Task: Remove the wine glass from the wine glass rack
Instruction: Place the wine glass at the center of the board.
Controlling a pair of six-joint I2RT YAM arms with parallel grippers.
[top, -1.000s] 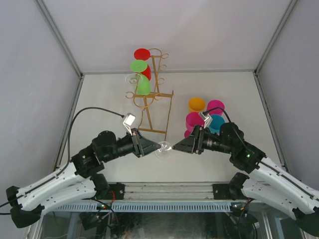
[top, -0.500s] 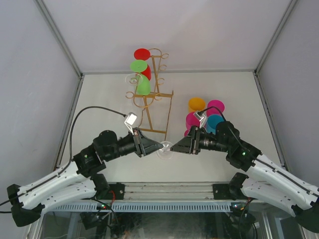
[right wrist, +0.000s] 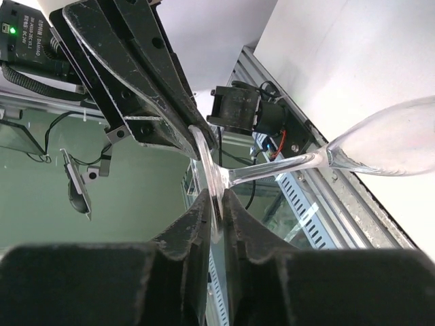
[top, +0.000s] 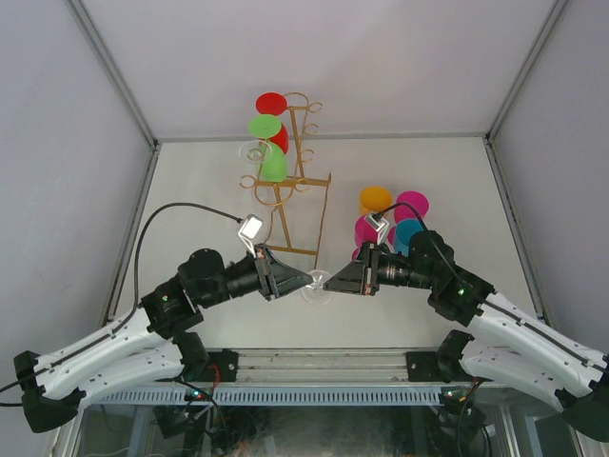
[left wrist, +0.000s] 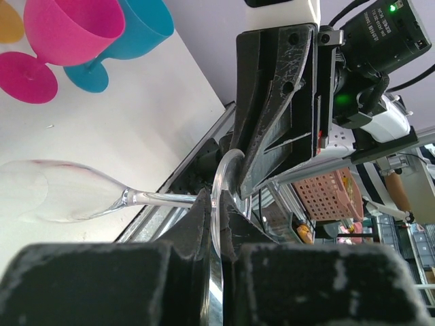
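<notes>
The wine glass hangs bowl down from both grippers, so next my left gripper regrips its foot (left wrist: 226, 174) and tilts it for my right gripper to take the bowl.
A clear wine glass (top: 316, 288) hangs high over the table's front half, held by its foot between my two grippers. My left gripper (top: 309, 279) is shut on the rim of the foot; in the left wrist view (left wrist: 217, 204) the stem and bowl (left wrist: 61, 197) point left. My right gripper (top: 328, 281) is shut on the same foot from the opposite side (right wrist: 216, 200), with the bowl (right wrist: 394, 142) at upper right. The gold wire wine glass rack (top: 297, 181) stands behind, holding a red (top: 271, 103), a green (top: 266, 129) and a clear glass (top: 255, 150).
Several coloured plastic glasses stand at right of the rack: orange (top: 375, 200), pink (top: 412, 204), teal (top: 413, 234) and magenta (top: 369, 231). The metal rail (top: 324, 364) runs along the near edge under both arms. Grey walls enclose the table.
My right gripper has moved left to the glass's foot and now grips it opposite the left gripper. The left arm and glass have barely shifted.
</notes>
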